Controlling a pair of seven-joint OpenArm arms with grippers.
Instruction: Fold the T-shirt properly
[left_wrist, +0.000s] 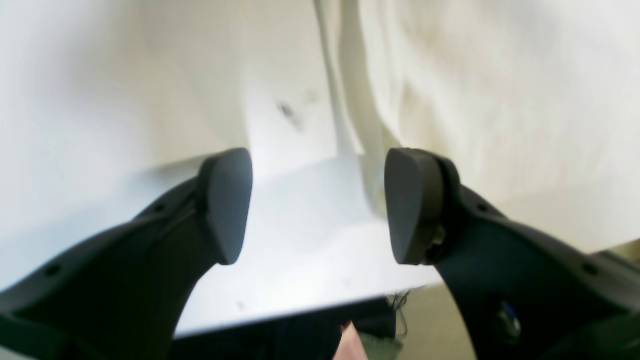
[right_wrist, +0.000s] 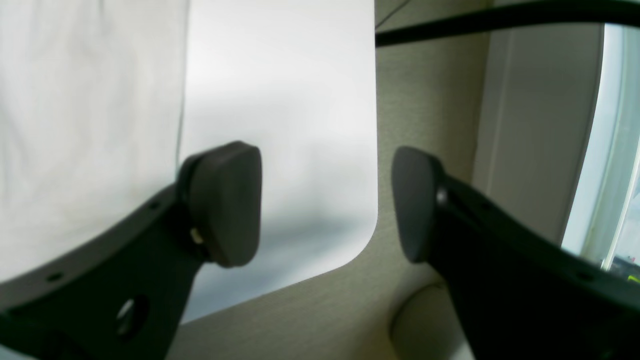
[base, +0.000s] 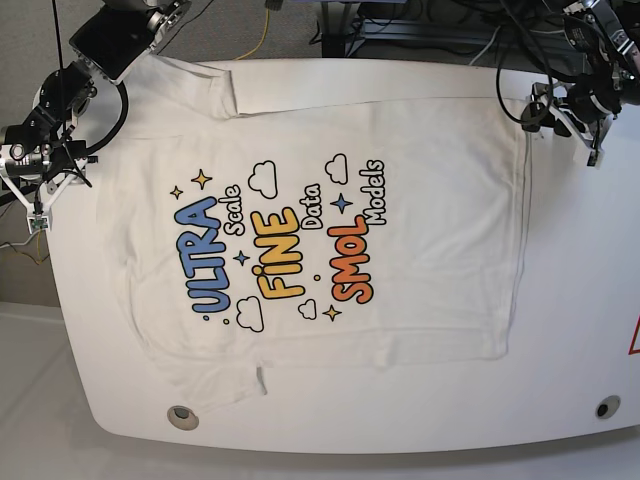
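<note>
Next, I grab the T-shirt with my left gripper at its hem's near corner (base: 520, 112) (left_wrist: 376, 150), just beside the open fingers.
The T-shirt (base: 320, 240) lies spread flat on the white table (base: 400, 420), print side up, with its sleeves towards the left of the base view and its hem towards the right. My left gripper (base: 565, 118) hovers at the far corner of the hem. In the left wrist view it is open (left_wrist: 320, 205) with nothing between the fingers, and the shirt's edge (left_wrist: 500, 100) runs just beyond them. My right gripper (base: 48, 175) sits off the table's left edge beside the far sleeve. It is open and empty (right_wrist: 322, 202), with shirt cloth (right_wrist: 75, 125) to its left.
Two round holes (base: 182, 417) (base: 607, 407) sit near the table's front edge. Cables (base: 400, 30) lie behind the table at the back. A red mark (base: 632, 340) shows at the right edge. The table's rounded corner (right_wrist: 360, 240) and the floor lie under my right gripper.
</note>
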